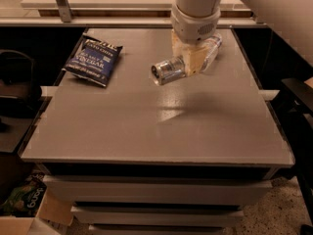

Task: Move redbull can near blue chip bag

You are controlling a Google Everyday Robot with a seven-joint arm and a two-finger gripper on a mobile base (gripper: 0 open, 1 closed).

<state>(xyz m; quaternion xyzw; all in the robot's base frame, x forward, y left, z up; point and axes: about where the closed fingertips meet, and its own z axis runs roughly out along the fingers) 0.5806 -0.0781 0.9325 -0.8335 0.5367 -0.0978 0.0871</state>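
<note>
I will put the redbull can down with my gripper on the grey table [121,61] beside the blue chip bag, on the bottle's side.
The redbull can [167,71] is a shiny silver can held on its side, its round top facing the lower left. My gripper [189,64] is shut on the can's far end and holds it above the grey table [146,146], right of centre towards the back. The blue chip bag [93,58] lies flat at the table's back left corner, dark navy with white lettering. A gap of bare table separates the can from the bag.
A clear plastic bottle [212,49] lies just behind and right of the gripper. A white ledge with a metal post [61,1] runs along the back. A dark chair [296,97] stands at the right, and a cardboard box [29,217] sits at the lower left.
</note>
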